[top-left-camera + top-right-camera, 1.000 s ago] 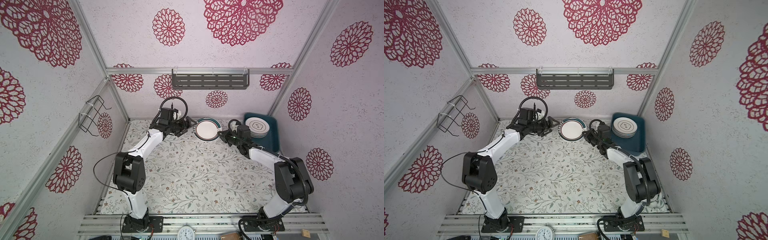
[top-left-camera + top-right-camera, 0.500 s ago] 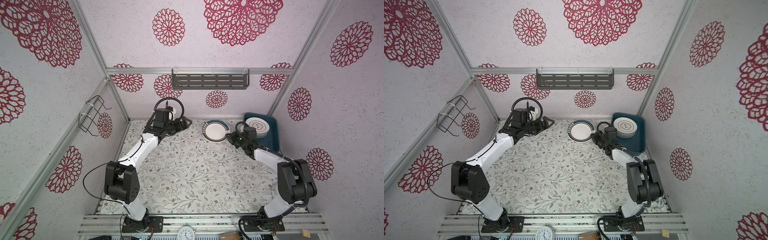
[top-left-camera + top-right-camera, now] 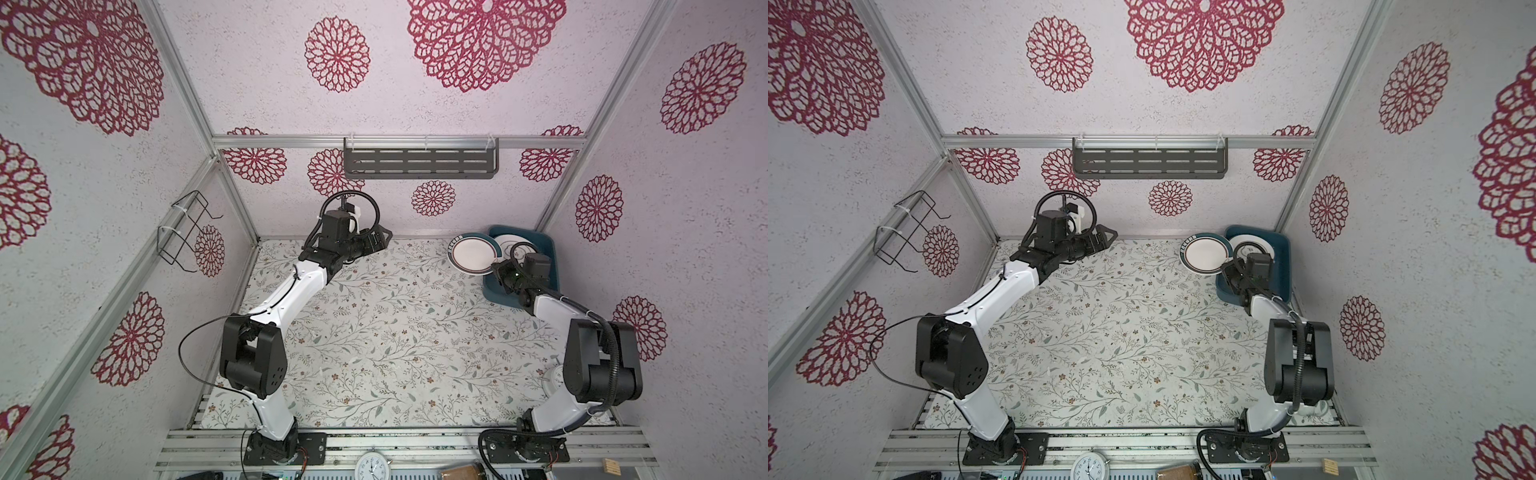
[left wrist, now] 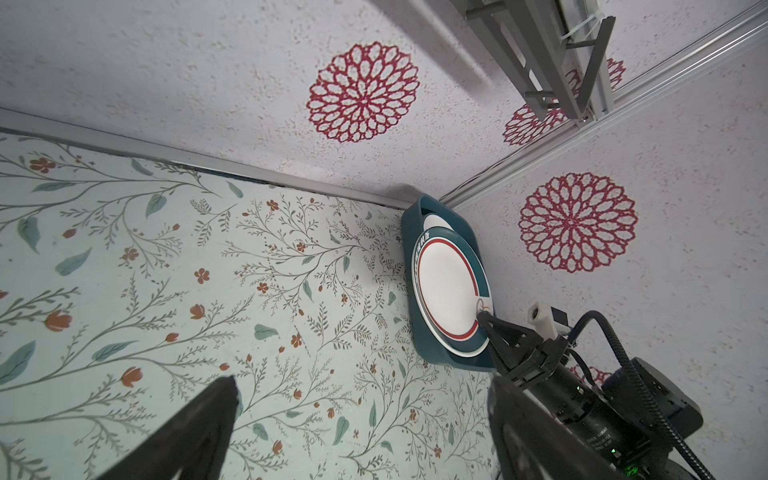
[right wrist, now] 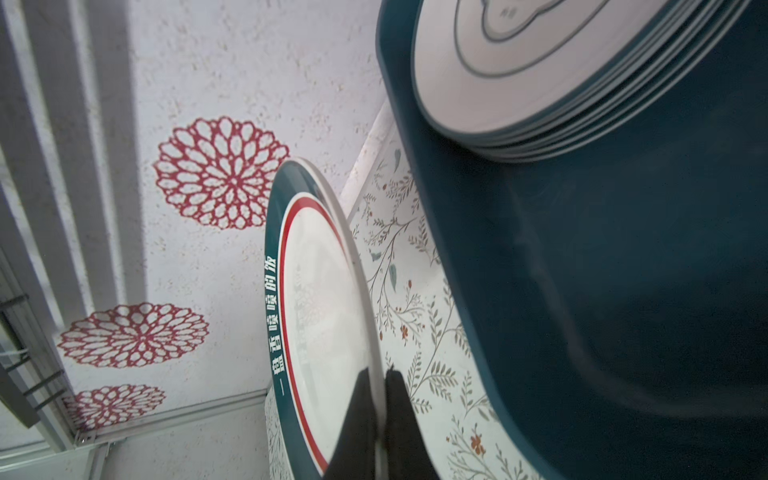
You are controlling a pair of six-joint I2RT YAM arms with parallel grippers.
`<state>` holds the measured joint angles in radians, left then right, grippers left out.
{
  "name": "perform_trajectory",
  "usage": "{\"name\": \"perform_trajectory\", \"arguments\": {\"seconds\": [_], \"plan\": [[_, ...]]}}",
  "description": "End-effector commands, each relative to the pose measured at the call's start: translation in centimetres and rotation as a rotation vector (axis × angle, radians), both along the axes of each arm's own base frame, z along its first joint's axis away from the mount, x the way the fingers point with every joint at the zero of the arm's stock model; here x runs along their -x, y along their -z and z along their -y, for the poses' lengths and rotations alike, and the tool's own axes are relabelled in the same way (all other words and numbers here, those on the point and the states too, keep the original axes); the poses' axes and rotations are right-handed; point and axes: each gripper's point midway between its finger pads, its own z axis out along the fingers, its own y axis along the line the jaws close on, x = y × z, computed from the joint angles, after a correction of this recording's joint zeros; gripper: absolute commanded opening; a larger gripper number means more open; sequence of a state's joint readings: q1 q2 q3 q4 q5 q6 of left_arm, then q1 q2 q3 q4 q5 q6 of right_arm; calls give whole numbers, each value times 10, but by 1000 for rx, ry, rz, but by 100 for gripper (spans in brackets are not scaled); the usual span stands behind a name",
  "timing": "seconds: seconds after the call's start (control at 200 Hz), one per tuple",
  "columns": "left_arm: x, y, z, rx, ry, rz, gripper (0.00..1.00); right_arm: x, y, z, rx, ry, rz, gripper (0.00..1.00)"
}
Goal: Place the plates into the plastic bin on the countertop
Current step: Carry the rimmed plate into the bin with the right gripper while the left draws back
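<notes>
I need to release the white plate from my right gripper on top of the stacked plates [image 3: 513,253] [image 5: 524,28] in the teal plastic bin.
My right gripper [image 3: 494,270] [image 3: 1225,268] [image 5: 380,374] is shut on the rim of a white plate [image 3: 473,255] [image 3: 1206,255] [image 5: 320,299] with a dark-green lettered band and a red ring. The plate hangs above the countertop [image 3: 395,324], and in both top views it overlaps the left rim of the teal plastic bin [image 3: 548,257] [image 3: 1283,266] [image 5: 582,291]. Several stacked plates [image 3: 513,245] [image 5: 519,62] lie in the bin's far half. My left gripper [image 3: 384,239] [image 3: 1111,237] [image 4: 363,386] stands open and empty near the back wall, well left of the plate [image 4: 446,286].
A grey slotted shelf [image 3: 419,162] hangs on the back wall above the counter. A black wire rack [image 3: 183,230] is fixed to the left wall. A white clock [image 3: 372,467] lies at the front rail. The bin sits in the back right corner.
The right gripper has carried the plate rightwards to the bin's left rim. The left gripper, open throughout, has stayed roughly where it was.
</notes>
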<state>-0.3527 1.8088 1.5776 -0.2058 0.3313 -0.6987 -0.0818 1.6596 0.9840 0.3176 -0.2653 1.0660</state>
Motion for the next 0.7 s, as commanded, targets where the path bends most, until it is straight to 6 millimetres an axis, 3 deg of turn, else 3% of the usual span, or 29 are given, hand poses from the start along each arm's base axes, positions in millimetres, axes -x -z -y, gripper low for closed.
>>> {"name": "perform_trajectory", "arguments": {"seconds": [0.0,0.305,0.32,0.345,0.585,0.691], "plan": [[-15,3,13,22,-3,2,97,-17,-24,29,18,48,99,0],[-30,12,25,33,-33,-33,97,-32,-8,98,-20,178,99,0],[-34,29,26,21,-36,-63,97,-33,-8,101,-22,183,100,0],[-36,32,27,22,-40,-69,97,-35,-5,106,-30,194,100,0],[-50,36,27,32,-78,-75,97,-57,8,139,-48,271,97,0],[-55,37,28,33,-85,-76,97,-70,16,142,-59,265,83,1]]}}
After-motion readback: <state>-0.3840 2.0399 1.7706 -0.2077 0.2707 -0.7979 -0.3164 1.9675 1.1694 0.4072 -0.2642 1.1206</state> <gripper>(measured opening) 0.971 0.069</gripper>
